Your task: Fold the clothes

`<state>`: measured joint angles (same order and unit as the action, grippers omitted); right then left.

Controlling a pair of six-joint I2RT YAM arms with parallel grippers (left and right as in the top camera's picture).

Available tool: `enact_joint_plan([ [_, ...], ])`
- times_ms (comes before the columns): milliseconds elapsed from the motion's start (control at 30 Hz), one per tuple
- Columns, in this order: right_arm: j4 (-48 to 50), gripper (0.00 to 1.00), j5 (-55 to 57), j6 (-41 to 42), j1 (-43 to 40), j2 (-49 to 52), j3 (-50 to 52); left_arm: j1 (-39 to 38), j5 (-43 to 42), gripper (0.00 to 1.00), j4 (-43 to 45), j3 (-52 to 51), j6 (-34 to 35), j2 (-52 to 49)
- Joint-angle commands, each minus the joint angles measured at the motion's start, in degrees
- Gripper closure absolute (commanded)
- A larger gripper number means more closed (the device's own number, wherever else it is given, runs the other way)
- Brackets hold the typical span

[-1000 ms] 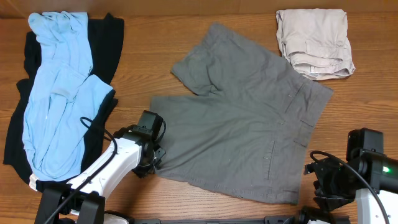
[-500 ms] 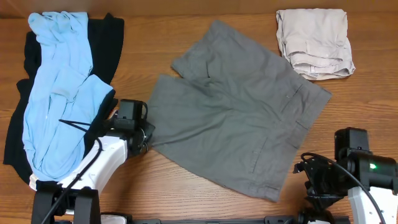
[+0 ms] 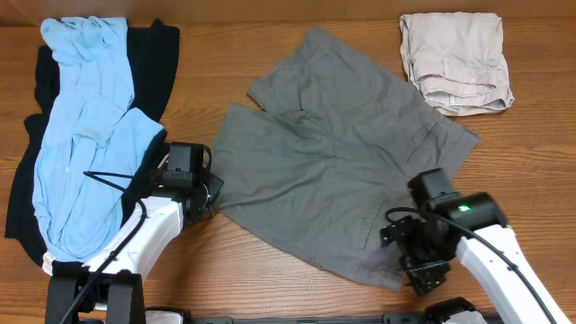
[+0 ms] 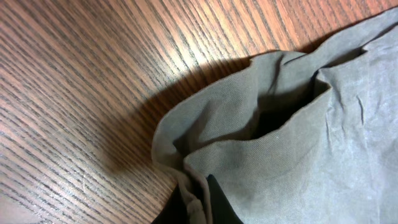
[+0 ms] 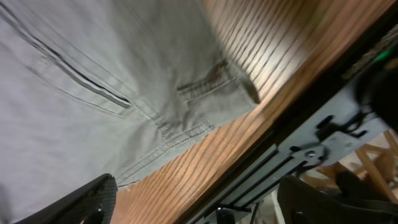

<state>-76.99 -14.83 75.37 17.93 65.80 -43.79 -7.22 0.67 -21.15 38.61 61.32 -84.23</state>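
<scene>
My left gripper has the corner of the grey shorts. It will let go of that corner on the far leg (image 3: pixel 281 88), close to its hem.
The grey shorts (image 3: pixel 346 171) lie spread in the middle of the wooden table. My left gripper (image 3: pixel 209 200) is shut on the hem corner of the shorts' left leg (image 4: pixel 199 186); the cloth bunches between the black fingers (image 4: pixel 221 208). My right gripper (image 3: pixel 421 274) is open and empty above the waistband corner (image 5: pixel 211 102) near the table's front edge. Its fingers (image 5: pixel 81 202) stand wide apart, off the cloth.
A light blue garment (image 3: pixel 85 135) lies over a black one (image 3: pixel 153 63) at the left. A folded beige piece (image 3: pixel 457 61) sits at the back right. The table's front edge and a metal frame (image 5: pixel 298 143) are just below the right gripper.
The shorts were dragged left and back by my left gripper, then it stayed put. My right arm has swung in from the right edge to over the shorts' front right corner.
</scene>
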Motion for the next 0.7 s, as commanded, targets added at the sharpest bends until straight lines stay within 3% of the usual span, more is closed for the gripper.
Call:
enact_joint_plan([
  [0,3.5,0.14,-1.1,5.7,3.4,1.8,3.5,0.2,-0.1,0.96,0.2,-0.1,-1.4,0.0],
  [333,14.1,0.14,-1.0,5.9,3.7,6.2,12.9,0.2,-0.1,0.96,-0.9,-0.1,-2.7,0.0],
  [467,19.1,0.2,-0.9,5.9,3.7,7.7,15.3,0.2,-0.1,0.96,-1.6,-0.1,-3.9,0.0],
  [667,20.5,0.81,-0.8,5.1,3.7,9.5,15.7,0.2,-0.1,0.96,-2.2,-0.1,-5.8,0.0],
])
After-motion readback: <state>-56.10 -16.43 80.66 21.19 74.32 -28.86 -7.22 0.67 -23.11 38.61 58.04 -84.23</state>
